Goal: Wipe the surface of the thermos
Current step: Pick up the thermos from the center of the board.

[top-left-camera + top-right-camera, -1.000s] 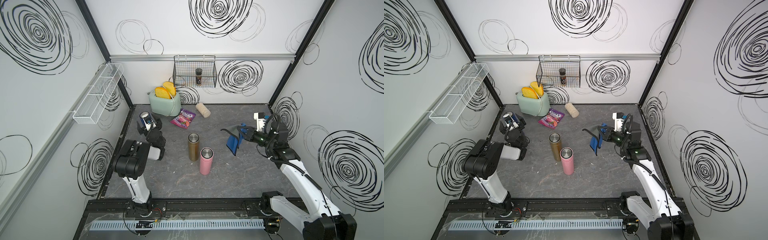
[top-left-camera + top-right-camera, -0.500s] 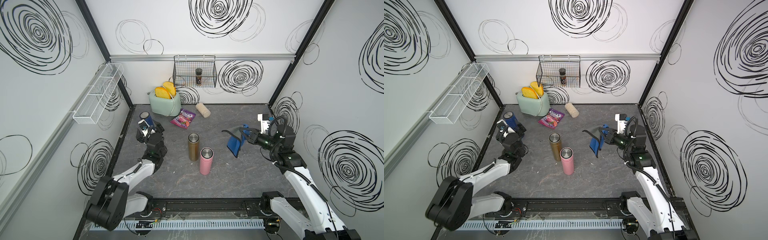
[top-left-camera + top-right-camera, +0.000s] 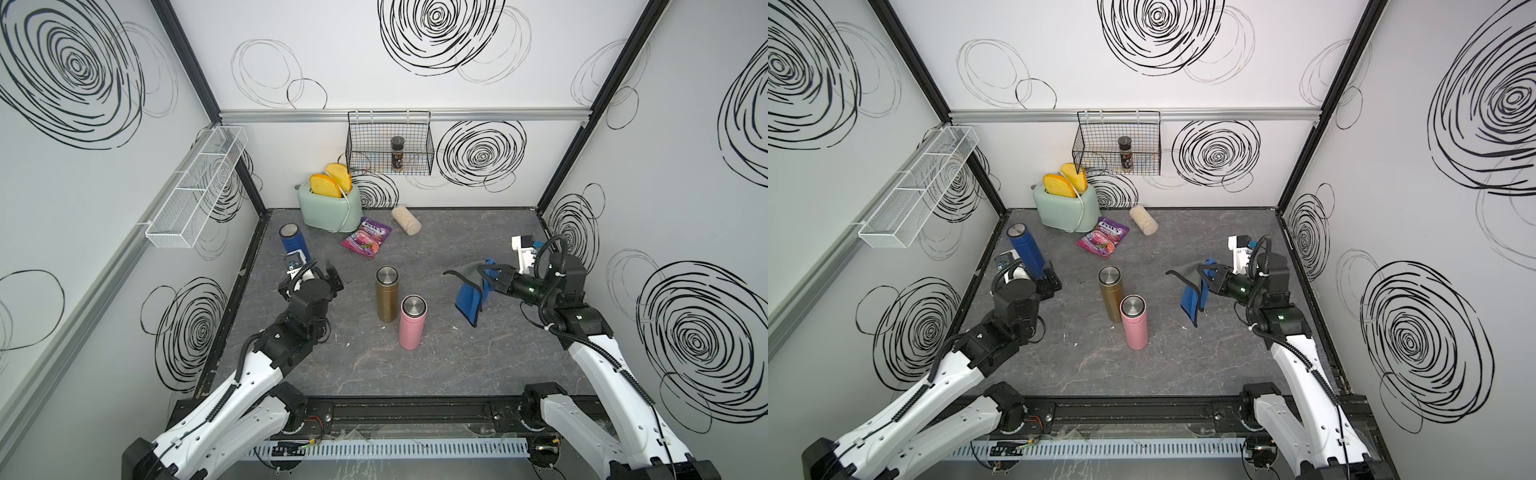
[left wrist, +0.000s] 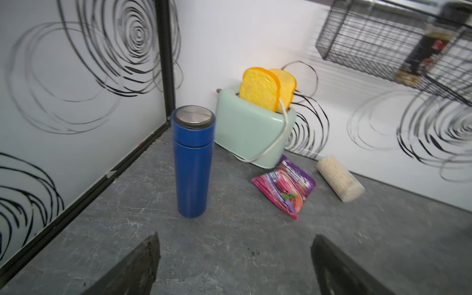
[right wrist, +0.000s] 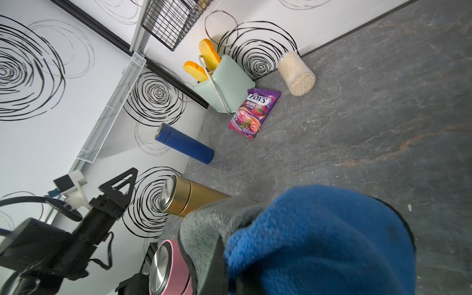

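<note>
Next, my left gripper moves next to the gold thermos's upper part [image 3: 387, 292], near its silver-topped lid, and closes there.
Three thermoses stand on the grey floor: a blue thermos [image 3: 293, 241] [image 3: 1025, 249] [image 4: 192, 166] near the left wall, a gold thermos [image 3: 386, 299] [image 3: 1111, 299] in the middle, and a pink thermos [image 3: 411, 322] [image 3: 1133, 322] just in front of the gold one. My left gripper [image 3: 320, 272] [image 4: 235, 236] is open and empty, a short way in front of the blue thermos. My right gripper [image 3: 488, 276] [image 5: 229, 278] is shut on a blue and grey cloth [image 3: 467, 299] [image 3: 1192, 301] [image 5: 319, 237], which hangs above the floor to the right of the gold and pink thermoses.
A mint toaster [image 3: 332, 208] with two bread slices stands at the back, with a purple candy bag [image 3: 365, 241] and a lying jar of grains [image 3: 406, 220] beside it. A black wire basket [image 3: 390, 145] with a spice jar hangs on the back wall. A white wire shelf [image 3: 195, 187] is on the left wall.
My left arm has swung down and its open gripper has drawn back from the blue thermos toward the front. The right gripper and cloth have hardly moved.
</note>
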`<state>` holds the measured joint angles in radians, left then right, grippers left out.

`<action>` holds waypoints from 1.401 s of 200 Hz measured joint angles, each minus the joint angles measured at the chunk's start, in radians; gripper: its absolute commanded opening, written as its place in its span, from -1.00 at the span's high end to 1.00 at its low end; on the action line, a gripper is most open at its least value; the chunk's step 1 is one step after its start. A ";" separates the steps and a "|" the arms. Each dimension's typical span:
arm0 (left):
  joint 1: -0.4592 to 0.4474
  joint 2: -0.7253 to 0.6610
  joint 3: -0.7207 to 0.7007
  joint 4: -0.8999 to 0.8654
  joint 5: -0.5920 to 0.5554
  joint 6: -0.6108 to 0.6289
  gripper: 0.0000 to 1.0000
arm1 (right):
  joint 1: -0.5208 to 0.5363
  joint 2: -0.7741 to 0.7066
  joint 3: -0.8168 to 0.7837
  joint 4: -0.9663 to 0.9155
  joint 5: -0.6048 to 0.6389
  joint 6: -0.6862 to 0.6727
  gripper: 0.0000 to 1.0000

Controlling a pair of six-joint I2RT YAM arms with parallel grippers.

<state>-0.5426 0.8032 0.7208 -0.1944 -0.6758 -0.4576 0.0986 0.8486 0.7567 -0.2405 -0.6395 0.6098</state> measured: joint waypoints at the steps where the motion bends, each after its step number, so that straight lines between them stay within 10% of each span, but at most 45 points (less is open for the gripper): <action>1: 0.000 0.002 0.005 -0.005 0.005 0.001 -0.93 | 0.000 0.000 -0.003 -0.001 0.001 0.000 1.00; 108: -0.085 0.421 0.762 -0.599 0.541 0.180 -0.93 | 0.000 -0.001 -0.138 -0.069 0.089 -0.003 1.00; 280: -0.164 0.703 0.925 -0.738 0.606 0.259 -0.93 | 0.013 -0.005 -0.177 -0.034 0.068 0.031 1.00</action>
<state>-0.7071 1.5059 1.6459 -0.9321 -0.0700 -0.1982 0.1120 0.8436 0.5793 -0.2749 -0.5720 0.6403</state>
